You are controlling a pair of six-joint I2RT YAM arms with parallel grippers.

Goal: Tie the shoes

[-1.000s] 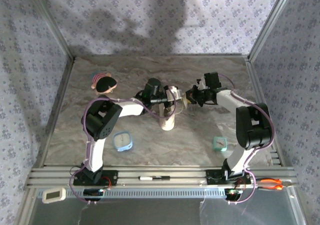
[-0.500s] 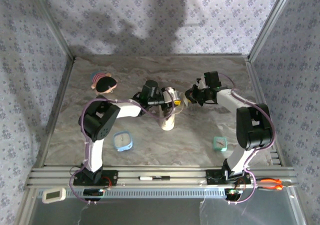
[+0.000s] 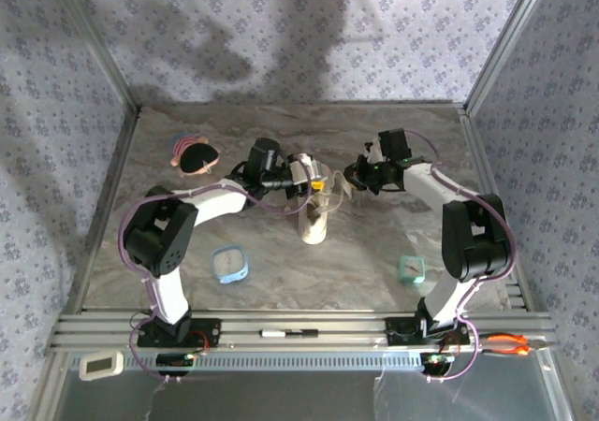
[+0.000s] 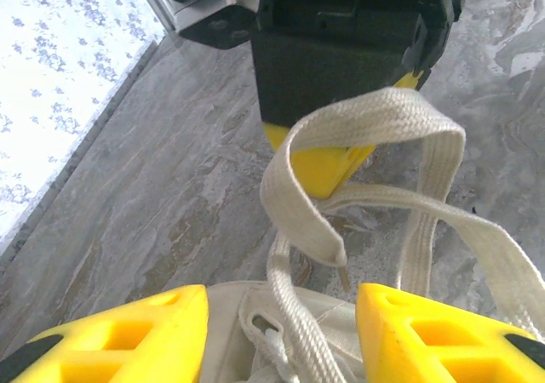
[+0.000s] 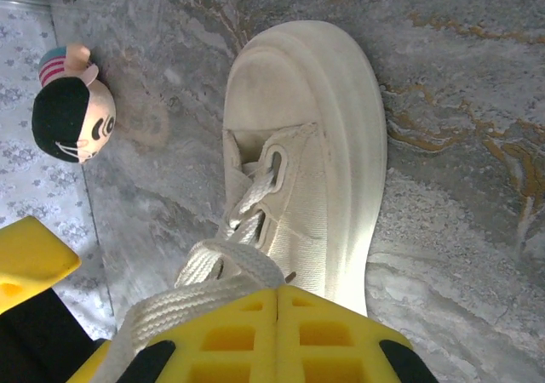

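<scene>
I need to use my left gripper to take the lace (image 4: pixel 288 183) close by my right gripper's yellow fingers, as the lace drapes over them with its end hanging loose.
The cream shoe (image 3: pixel 314 223) lies mid-table, toe toward the back wall, and I see it close up (image 5: pixel 315 136) in the right wrist view. My right gripper (image 5: pixel 278 305) is shut on a loop of flat pale lace (image 5: pixel 223 268), lifted just above the shoe's tongue. From the left wrist camera that loop (image 4: pixel 375 123) drapes over the right gripper's yellow tips (image 4: pixel 319 168). My left gripper (image 4: pixel 281 319) stands open over the shoe's laced part (image 4: pixel 243 315). A lace strand (image 4: pixel 289 294) runs loose between its fingers (image 4: pixel 128 336). In the top view the left gripper (image 3: pixel 307 181) and right gripper (image 3: pixel 350 180) face each other.
A dark-haired doll head (image 3: pixel 195 154) lies at the back left. A blue clock (image 3: pixel 229 264) and a teal clock (image 3: pixel 410 268) sit near the front. A pen (image 3: pixel 285 332) and orange pliers (image 3: pixel 515 344) rest on the front rail. Metal frame posts border both sides.
My left gripper has opened, let go of the lace and drawn back to the left, its elbow swinging outward. The right gripper has stayed shut on the loop.
</scene>
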